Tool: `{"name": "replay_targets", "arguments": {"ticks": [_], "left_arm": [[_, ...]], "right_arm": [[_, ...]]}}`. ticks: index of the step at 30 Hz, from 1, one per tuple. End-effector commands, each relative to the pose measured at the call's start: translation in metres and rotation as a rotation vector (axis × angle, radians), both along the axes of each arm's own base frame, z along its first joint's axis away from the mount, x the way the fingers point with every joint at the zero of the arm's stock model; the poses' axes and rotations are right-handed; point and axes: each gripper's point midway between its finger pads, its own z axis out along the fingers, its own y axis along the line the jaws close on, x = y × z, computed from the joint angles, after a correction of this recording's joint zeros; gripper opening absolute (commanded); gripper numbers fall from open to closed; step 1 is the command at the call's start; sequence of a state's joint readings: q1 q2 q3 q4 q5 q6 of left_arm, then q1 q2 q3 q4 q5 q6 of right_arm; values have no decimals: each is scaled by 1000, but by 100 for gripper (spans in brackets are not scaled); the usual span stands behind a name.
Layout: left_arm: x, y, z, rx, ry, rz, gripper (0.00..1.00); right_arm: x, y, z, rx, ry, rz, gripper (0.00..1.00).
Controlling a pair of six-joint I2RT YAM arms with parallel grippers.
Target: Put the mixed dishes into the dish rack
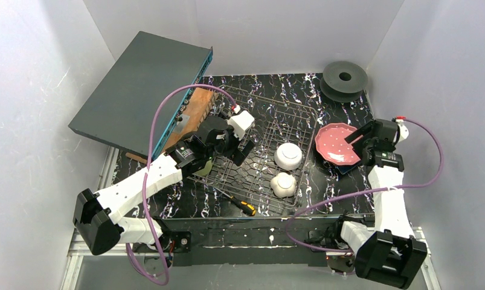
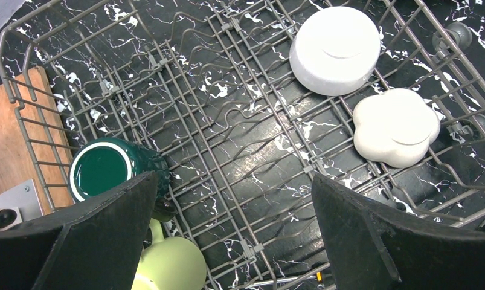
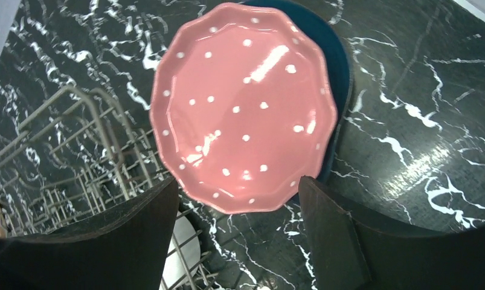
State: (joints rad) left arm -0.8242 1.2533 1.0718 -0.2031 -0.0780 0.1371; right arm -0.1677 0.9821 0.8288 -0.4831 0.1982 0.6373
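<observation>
Next, my right gripper grips the pink speckled plate's near edge point(image 1: 358, 159) point(image 3: 325, 158), above the blue dish and on the side away from the dish rack.
The dish rack point(image 1: 261, 130) lies mid-table. In it a white bowl point(image 1: 288, 156) and a small white cup point(image 1: 282, 184) sit upside down at its right side. My left gripper point(image 1: 240, 150) hovers open and empty over the rack's left part. In the left wrist view point(image 2: 234, 229) its left finger is next to a dark green mug point(image 2: 104, 169) and a pale yellow-green mug point(image 2: 167, 266) in the rack's corner. The pink speckled plate point(image 1: 338, 144) rests tilted on the blue dish point(image 1: 348, 168) right of the rack. My right gripper point(image 3: 240, 229) is open just above the plate's point(image 3: 246, 109) near edge.
A yellow-black screwdriver point(image 1: 243, 205) lies at the rack's front edge. A wooden board point(image 1: 194, 112) and a big grey box point(image 1: 140, 90) lean at the back left. A black spool point(image 1: 345, 78) stands at the back right. White walls enclose the table.
</observation>
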Motion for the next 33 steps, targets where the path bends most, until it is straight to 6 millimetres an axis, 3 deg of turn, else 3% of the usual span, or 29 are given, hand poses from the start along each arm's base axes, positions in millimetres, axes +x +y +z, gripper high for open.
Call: {"name": "replay_targets", "arguments": {"ticks": [1, 7, 17, 33], "left_arm": [[-5, 0, 17, -27, -22, -10, 99], [-5, 1, 19, -32, -23, -6, 99], [-10, -6, 21, -62, 3, -29, 99], [-11, -9, 21, -73, 13, -36, 99]], "right_arm": [[7, -16, -5, 107, -55, -99, 80], [3, -41, -25, 110, -65, -123, 82], [8, -33, -55, 219, -111, -29, 85], [22, -36, -80, 342, -137, -8, 82]]}}
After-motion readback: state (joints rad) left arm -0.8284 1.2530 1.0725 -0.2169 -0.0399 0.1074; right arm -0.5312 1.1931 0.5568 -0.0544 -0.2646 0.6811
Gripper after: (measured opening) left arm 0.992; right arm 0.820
